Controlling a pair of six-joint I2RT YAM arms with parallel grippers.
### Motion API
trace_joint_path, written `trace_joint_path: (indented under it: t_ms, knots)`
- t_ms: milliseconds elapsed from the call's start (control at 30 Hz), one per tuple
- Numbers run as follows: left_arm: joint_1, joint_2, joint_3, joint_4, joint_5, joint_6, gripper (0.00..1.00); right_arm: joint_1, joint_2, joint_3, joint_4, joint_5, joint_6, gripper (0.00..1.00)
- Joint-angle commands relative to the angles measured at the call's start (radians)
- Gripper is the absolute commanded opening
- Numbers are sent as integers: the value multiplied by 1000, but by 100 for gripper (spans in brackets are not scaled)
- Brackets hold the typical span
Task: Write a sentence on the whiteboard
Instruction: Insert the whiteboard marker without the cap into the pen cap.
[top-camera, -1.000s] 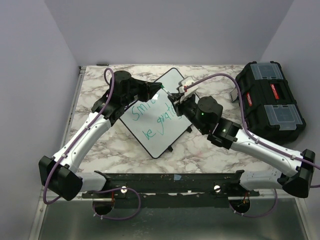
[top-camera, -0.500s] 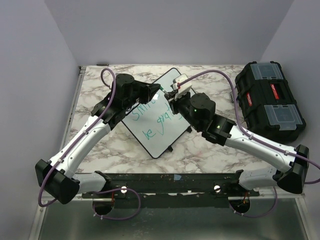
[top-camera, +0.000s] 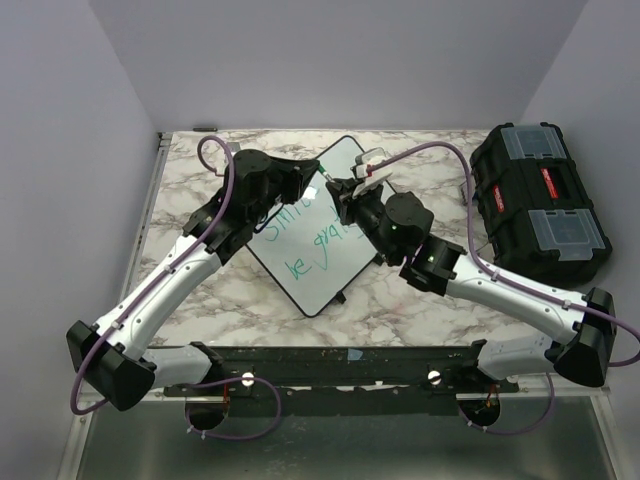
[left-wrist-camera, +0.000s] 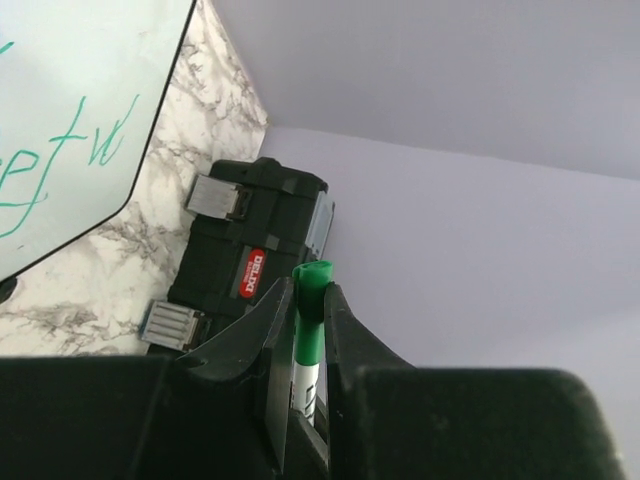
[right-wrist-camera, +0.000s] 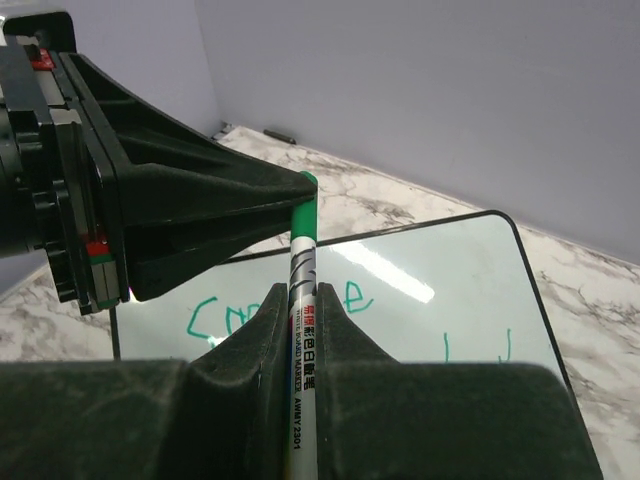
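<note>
My right gripper is going to release the green marker on the marble table (top-camera: 416, 284) between the whiteboard and the black toolbox.
The whiteboard (top-camera: 312, 275) lies tilted on the marble table, with the sentence (top-camera: 305, 240) on it in green, in two lines. Both grippers meet just above its far right part. My right gripper (right-wrist-camera: 305, 298) is shut on the white barrel of a green marker (right-wrist-camera: 303, 350). My left gripper (left-wrist-camera: 311, 292) is shut on that marker's green end (left-wrist-camera: 311, 305), which looks like the cap. In the top view the left gripper (top-camera: 320, 184) and right gripper (top-camera: 347, 193) are almost touching. Parts of the writing show in the left wrist view (left-wrist-camera: 60, 170) and the right wrist view (right-wrist-camera: 215, 320).
A black toolbox (top-camera: 540, 200) with clear lid compartments stands at the table's right edge; it also shows in the left wrist view (left-wrist-camera: 250, 265). Purple cables loop over both arms. Walls close the table on the left, back and right.
The two grippers have stayed together above the board's far right part. Both grippers rose a little, with the left fingers still closed on the marker's green end.
</note>
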Motion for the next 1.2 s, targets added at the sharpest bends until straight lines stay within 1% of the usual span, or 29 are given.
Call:
trace_joint_path:
  t_ms: [0,267,467,600,733,800,933,1133,1167]
  knots:
    - [-79,-73,4,98,110,6,0,-16,32,-28,90,52,106,1]
    - [-117,-91,-7,145,104,5,0,-118,11,-24,139,-107,326,1]
    - [-131,-90,-12,171,99,11,0,-143,0,-30,183,-205,366,1]
    - [-139,-92,-21,193,99,17,0,-205,-7,-59,244,-372,457,1]
    - [-152,-93,-26,214,106,18,0,-274,-11,-97,347,-559,546,1]
    - [-158,-97,-31,228,104,22,0,-286,-8,-94,370,-626,559,1]
    - [-165,-113,-34,224,90,31,0,-298,-8,-74,373,-678,571,1]
    - [-166,-164,-65,244,50,50,0,-298,-40,-76,338,-625,522,1]
    - [-166,-176,-73,245,36,52,6,-298,-43,-77,330,-620,515,1]
